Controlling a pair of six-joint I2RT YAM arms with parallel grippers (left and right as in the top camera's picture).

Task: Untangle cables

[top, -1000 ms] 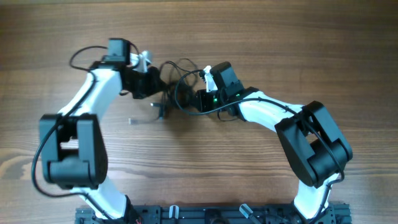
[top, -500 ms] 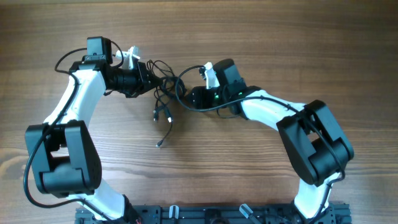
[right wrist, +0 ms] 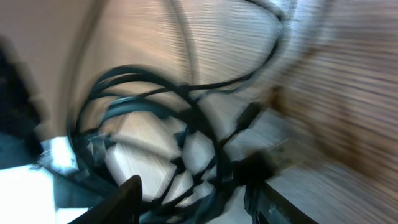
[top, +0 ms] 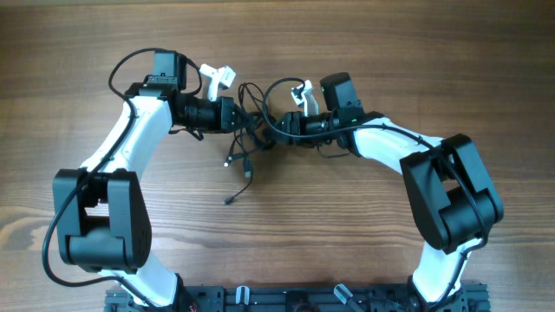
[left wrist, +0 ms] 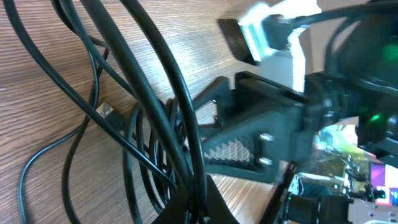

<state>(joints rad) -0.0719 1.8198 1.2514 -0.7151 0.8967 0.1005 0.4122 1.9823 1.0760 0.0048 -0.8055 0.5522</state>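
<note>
I will release the few strands of cable with my left gripper on the wooden table (top: 251, 145) between both grippers, just behind the cables' plug ends.
The cables (top: 252, 132) are a small knot of thin black wires between my two grippers, with loose plug ends trailing toward the front (top: 230, 200). My left gripper (top: 236, 116) is at the bundle's left side, shut on a few strands (left wrist: 186, 124) that run up out of its jaws. My right gripper (top: 279, 125) is at the bundle's right side. In the blurred right wrist view its fingers (right wrist: 124, 200) stand apart and open, with tangled cables (right wrist: 193, 127) running between them. The right gripper's black body (left wrist: 261, 140) fills the left wrist view behind the wires.
Thicker black cords (top: 130, 65) loop off each arm near the wrist cameras. The wooden table (top: 286, 225) spreads in front of the bundle. The arm bases stand along the front edge (top: 286, 299).
The right jaws have opened and that gripper has drawn back to the right. The left gripper swung left, then back right with its strands. The loose cable ends have dropped toward the front.
</note>
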